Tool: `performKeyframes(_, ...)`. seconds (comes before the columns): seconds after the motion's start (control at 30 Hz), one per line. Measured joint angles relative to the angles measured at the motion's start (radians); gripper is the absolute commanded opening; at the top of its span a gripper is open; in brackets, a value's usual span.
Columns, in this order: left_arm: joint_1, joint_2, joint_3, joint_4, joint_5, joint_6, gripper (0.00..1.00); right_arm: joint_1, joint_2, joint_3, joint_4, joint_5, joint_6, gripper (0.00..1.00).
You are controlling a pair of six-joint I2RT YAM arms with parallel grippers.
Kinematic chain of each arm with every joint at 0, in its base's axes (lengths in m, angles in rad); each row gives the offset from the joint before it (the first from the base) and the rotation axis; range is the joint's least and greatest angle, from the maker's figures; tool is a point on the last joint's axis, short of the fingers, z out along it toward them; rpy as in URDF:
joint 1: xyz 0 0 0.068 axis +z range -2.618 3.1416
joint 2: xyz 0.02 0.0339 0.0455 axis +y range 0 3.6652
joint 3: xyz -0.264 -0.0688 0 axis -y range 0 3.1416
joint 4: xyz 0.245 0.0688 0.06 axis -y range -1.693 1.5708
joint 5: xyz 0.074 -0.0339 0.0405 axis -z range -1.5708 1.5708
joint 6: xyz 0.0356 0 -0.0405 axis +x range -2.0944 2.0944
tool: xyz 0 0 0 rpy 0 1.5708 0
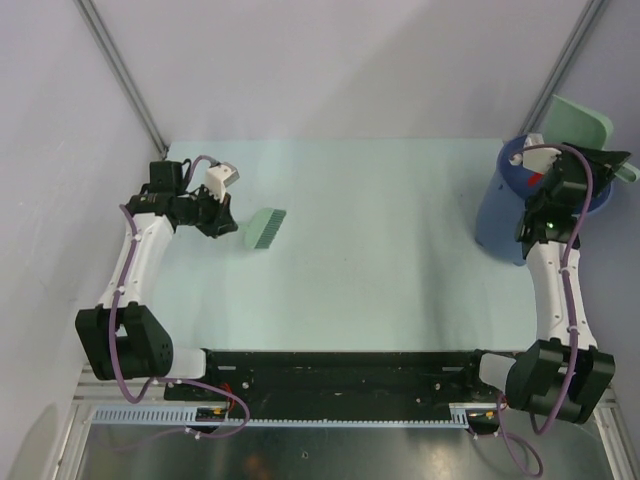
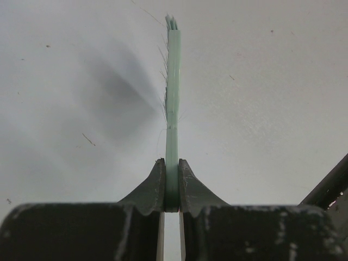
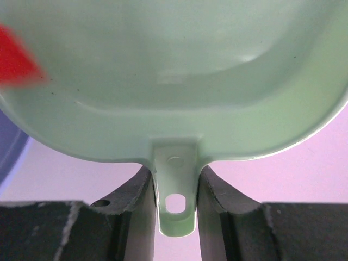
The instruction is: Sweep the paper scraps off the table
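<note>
My left gripper should set the mint-green brush, its head now over the table, down on the dustpan once that lies in the middle of the table (image 1: 321,247), and let go of it there.
My left gripper (image 1: 226,216) (image 2: 172,168) is shut on the thin handle of the mint-green brush (image 1: 263,228) (image 2: 173,92), whose bristle head lies over the left part of the table (image 1: 380,250). At the far right, my right gripper (image 1: 603,160) (image 3: 175,174) is shut on the handle tab of the mint-green dustpan (image 1: 581,122) (image 3: 179,76), which is tipped up above the blue bucket (image 1: 503,215). One red paper scrap (image 3: 16,57) shows blurred at the pan's left edge. I see no other paper scraps on the tabletop.
The bucket's blue rim (image 3: 8,147) also shows in the right wrist view, at the table's right edge. A black-and-metal rail (image 1: 340,370) runs along the near edge between the arm bases. Grey walls close in the far side.
</note>
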Motion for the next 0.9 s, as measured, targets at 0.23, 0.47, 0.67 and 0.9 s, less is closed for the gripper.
performKeyframes(0.23,0.0,-0.014,0.0,0.0,0.005,0.02,0.0,-0.067,-0.026,0.0,-0.047,-0.086,0.002,0.01)
performKeyframes(0.47,0.0,-0.008,0.0,0.0,0.017,0.027,0.0,-0.064,0.011,0.023,-0.033,-0.071,0.095,0.0)
performKeyframes(0.67,0.0,0.001,0.009,0.0,0.023,0.022,0.0,0.14,0.033,0.316,-0.106,0.027,0.273,0.0)
performKeyframes(0.9,0.0,-0.009,0.034,0.002,0.013,-0.011,0.0,0.605,0.032,0.491,-0.314,0.121,0.552,0.0)
